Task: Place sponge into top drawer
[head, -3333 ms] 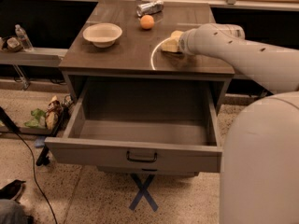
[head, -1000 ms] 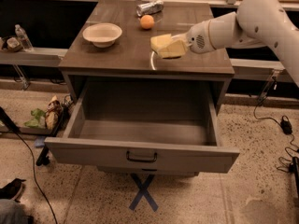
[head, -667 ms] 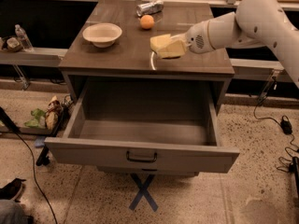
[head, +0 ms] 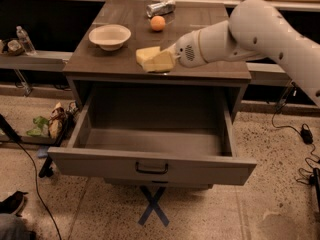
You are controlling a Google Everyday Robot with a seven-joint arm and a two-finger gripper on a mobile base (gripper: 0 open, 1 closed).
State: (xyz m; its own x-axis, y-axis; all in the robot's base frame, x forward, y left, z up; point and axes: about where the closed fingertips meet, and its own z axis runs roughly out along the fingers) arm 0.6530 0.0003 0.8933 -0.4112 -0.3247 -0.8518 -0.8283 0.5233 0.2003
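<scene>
Next, my gripper sets the pale yellow sponge free in the middle of the drawer's empty inside (head: 148, 118), straight behind the dark handle.
The pale yellow sponge (head: 146, 54) is held in my gripper (head: 161, 61), just above the front edge of the cabinet top (head: 200, 31). The gripper reaches in from the right on the white arm (head: 260, 31) and its pale fingers (head: 165, 62) are shut on the sponge. The top drawer (head: 150, 166) is pulled fully open below, and its grey-brown inside is empty. Its dark bar handle (head: 151, 168) is centred on the front panel. The sponge is behind the drawer's opening and above it.
A white bowl (head: 109, 35), an orange ball (head: 158, 23) and a crushed can (head: 160, 7) are on the cabinet top. A bottle (head: 24, 39) stands on a low shelf at the left. Cables lie on the floor, and blue tape (head: 153, 205) makes a cross under the drawer.
The gripper with the sponge has moved left and toward the cabinet's front edge. The drawer has stayed open and has not moved.
</scene>
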